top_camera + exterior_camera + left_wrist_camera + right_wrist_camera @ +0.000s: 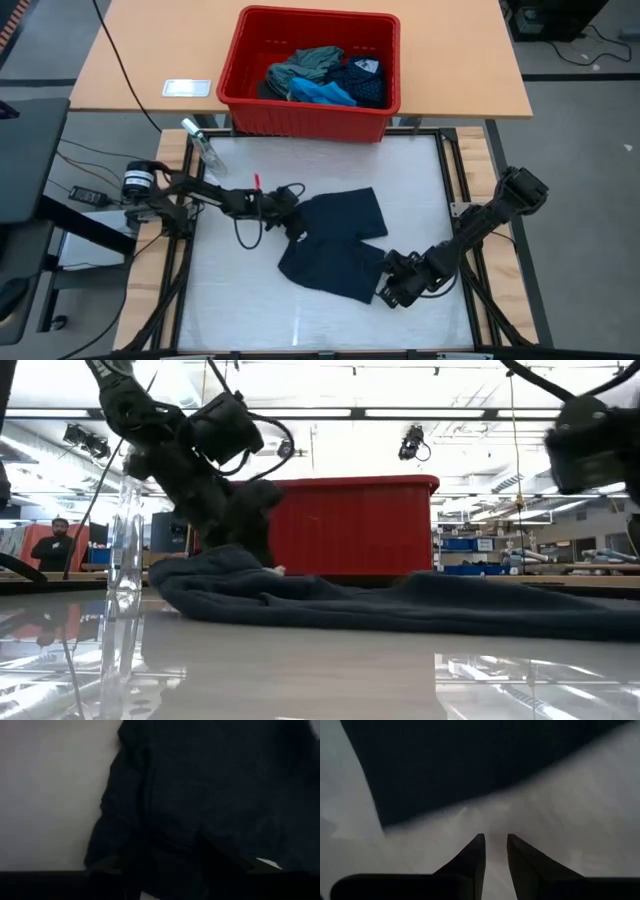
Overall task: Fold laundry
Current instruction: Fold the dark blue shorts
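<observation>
The right gripper's fingers point at the table past the garment's edge, so the robot should open that gripper wider and take the garment's near corner [385, 821] before folding.
A dark navy garment [335, 240] lies spread on the white table top, with its left part bunched up a little [215, 560]. My left gripper [292, 218] is at the garment's left edge, slanting down onto the bunched cloth [210, 785]. Whether it touches the cloth is hidden in the dark. My right gripper [495, 842] points down over bare table just off the garment's near right corner [372, 285]. It is open by a narrow gap with nothing between its fingers. More laundry lies in the red bin [310, 118]: a blue piece [322, 93], a grey-green one [305, 65] and a navy dotted one [362, 80].
The red bin stands at the table's far edge. A clear plastic object [205, 148] stands at the far left corner and shows close up in the low view [125, 560]. Black cables [250, 225] trail beside my left arm. Bare white table lies along the near edge.
</observation>
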Robot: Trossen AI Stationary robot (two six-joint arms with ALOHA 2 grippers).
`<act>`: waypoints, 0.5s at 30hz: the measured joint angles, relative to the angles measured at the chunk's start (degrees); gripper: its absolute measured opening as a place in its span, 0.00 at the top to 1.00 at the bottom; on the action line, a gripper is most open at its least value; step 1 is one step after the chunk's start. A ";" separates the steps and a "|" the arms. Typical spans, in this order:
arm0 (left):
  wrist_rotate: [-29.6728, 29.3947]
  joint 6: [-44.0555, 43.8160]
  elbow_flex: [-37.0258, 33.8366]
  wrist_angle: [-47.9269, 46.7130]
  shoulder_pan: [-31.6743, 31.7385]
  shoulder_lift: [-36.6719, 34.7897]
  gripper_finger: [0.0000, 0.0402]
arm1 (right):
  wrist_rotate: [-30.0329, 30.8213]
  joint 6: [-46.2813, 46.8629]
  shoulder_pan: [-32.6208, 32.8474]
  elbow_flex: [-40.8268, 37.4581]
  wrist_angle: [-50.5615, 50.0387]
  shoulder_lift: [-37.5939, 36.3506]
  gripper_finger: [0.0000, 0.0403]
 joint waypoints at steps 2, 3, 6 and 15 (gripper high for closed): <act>0.01 3.55 0.44 -1.97 1.15 -2.86 0.55 | -0.73 -0.08 0.31 0.00 -1.26 0.00 0.78; -0.01 5.27 1.02 -2.60 1.58 -4.43 0.55 | -1.10 -0.17 0.32 0.04 -1.86 -0.04 0.78; -0.16 9.93 2.51 -6.74 1.69 -8.80 0.55 | -1.23 -1.11 0.37 0.05 -1.25 -0.10 0.78; 4.02 26.79 5.70 -17.85 -10.22 -17.93 0.55 | 3.04 -26.71 1.43 2.69 17.31 1.38 0.75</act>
